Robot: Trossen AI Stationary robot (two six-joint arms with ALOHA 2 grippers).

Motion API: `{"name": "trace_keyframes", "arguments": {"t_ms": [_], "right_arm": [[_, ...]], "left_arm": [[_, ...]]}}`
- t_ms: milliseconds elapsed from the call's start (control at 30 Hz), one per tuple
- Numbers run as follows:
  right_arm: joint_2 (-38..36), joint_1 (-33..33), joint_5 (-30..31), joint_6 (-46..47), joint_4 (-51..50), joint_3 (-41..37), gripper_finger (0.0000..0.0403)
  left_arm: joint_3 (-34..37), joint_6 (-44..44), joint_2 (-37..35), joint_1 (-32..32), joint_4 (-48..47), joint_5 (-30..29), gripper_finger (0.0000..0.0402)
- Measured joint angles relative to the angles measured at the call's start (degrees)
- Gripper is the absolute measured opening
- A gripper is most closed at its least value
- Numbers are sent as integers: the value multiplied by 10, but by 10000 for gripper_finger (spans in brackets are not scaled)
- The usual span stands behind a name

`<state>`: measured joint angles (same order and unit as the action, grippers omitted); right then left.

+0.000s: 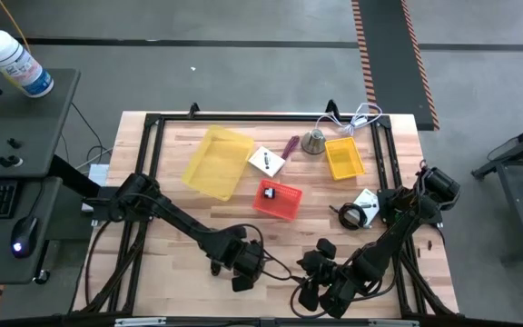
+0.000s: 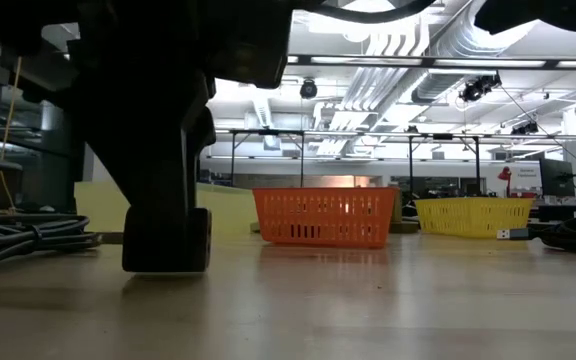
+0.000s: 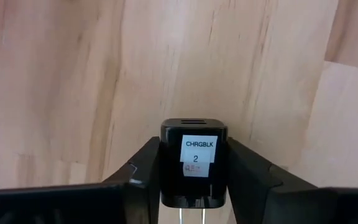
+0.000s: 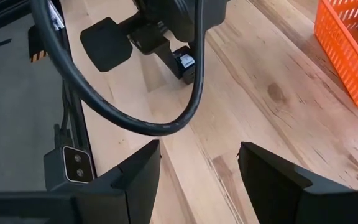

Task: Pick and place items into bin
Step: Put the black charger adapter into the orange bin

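I have the black charger cube in my left gripper. Next, I let go of it inside the orange basket (image 1: 277, 203), beside the small black-and-white item there.
My left gripper (image 1: 241, 272) is low over the near middle of the table and shut on a small black charger cube (image 3: 193, 132) with a white label reading CHRGBLK 2. My right gripper (image 1: 320, 289) hovers just to its right, open and empty (image 4: 199, 165). An orange basket (image 1: 277, 199), a big yellow bin (image 1: 217, 162) and a small yellow basket (image 1: 343, 158) stand farther back. A bundled maroon cord (image 1: 290, 145) and a white box (image 1: 266, 161) lie between them. A white card (image 1: 365, 201) and a black cable (image 1: 350, 216) lie at the right. My left gripper pinches the black cube between its two fingers, one finger (image 3: 143, 167) on each opposite side face (image 3: 166, 163). The fingers come from above, pointing down. The labelled face faces the wrist camera, and two metal prongs (image 3: 193, 214) point toward the lower edge of its view. Whether the cube touches the table, I cannot tell.
A silver bell (image 1: 313, 141) stands between the maroon cord and the small yellow basket. A black frame (image 1: 152, 145) borders the tabletop, with white cable (image 1: 357, 118) at its far right corner. Bare wood (image 1: 271, 241) lies between the grippers and the baskets.
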<state>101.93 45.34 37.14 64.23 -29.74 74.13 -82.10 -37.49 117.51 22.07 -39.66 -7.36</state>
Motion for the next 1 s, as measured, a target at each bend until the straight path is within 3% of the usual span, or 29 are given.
{"name": "trace_keyframes", "arguments": {"t_ms": [133,267,567,833,1000], "right_arm": [[0,0,0,0,-1,0,206],[0,0,0,0,-2,0,206],[0,1,-4,3,-2,0,206],[0,1,-4,3,-2,0,206],[0,0,-4,4,-4,0,206]], "left_arm": [[-26,32,-7,-11,-21,-24,127],[-69,83,-7,-35,-57,-45,118],[-139,227,-7,-120,-120,-90,123],[-139,320,-7,-197,-115,-93,116],[-139,355,-7,-230,-109,-54,129]]}}
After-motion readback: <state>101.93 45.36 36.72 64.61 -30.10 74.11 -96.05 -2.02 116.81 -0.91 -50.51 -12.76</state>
